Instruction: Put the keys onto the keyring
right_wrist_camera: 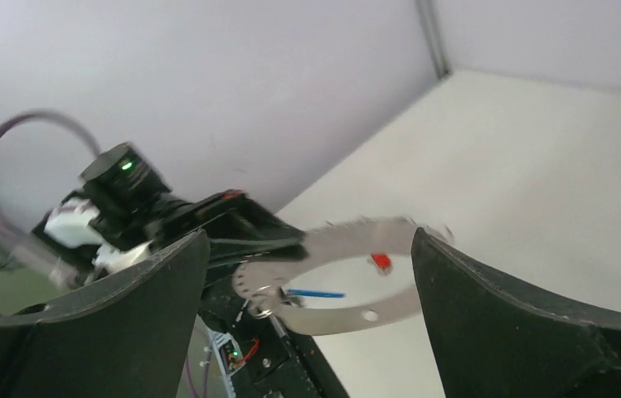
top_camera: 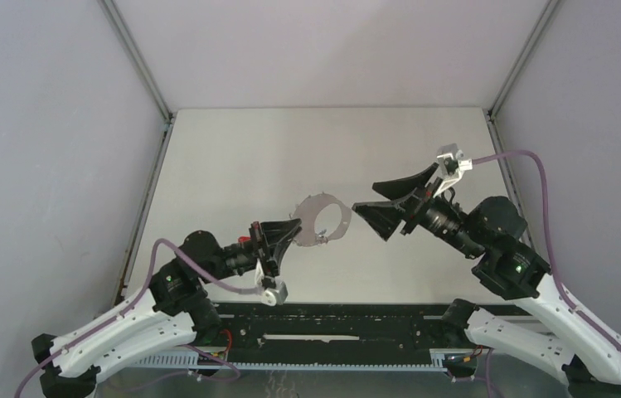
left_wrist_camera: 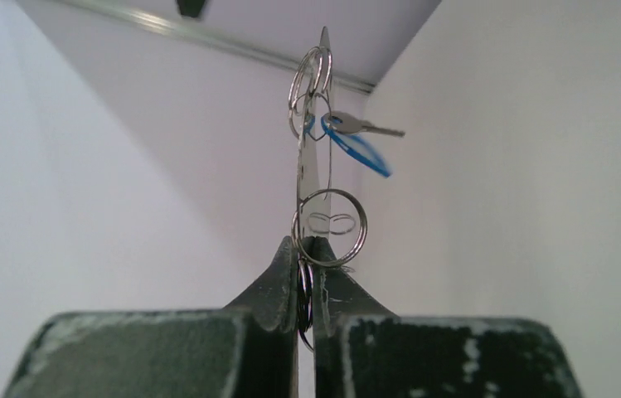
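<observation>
Split rings on the keyring face the far side, so next my right gripper takes the keyring's rim (top_camera: 342, 206) and turns the keyring before my left gripper regrasps.
The keyring (top_camera: 320, 199) is a wide flat grey metal ring held off the table, with my left gripper (top_camera: 294, 225) shut on its near-left rim. The left wrist view shows it edge-on (left_wrist_camera: 303, 166) between the closed fingers (left_wrist_camera: 278, 282), with small split rings on its rim. A metal key (left_wrist_camera: 358, 143) with a blue tag hangs from one of them. My right gripper (top_camera: 366, 199) stands wide open just right of the ring, apart from it. Its view shows the keyring (right_wrist_camera: 390, 308), the blue key (right_wrist_camera: 315, 293) and a red key head (right_wrist_camera: 380, 262) at the inner edge; whether the red one is attached I cannot tell.
Grey walls with metal corner posts (top_camera: 145, 75) close in the pale table (top_camera: 290, 149) on three sides. The black rail (top_camera: 332, 319) with both arm bases runs along the near edge. A purple cable (top_camera: 531, 166) loops off the right wrist.
</observation>
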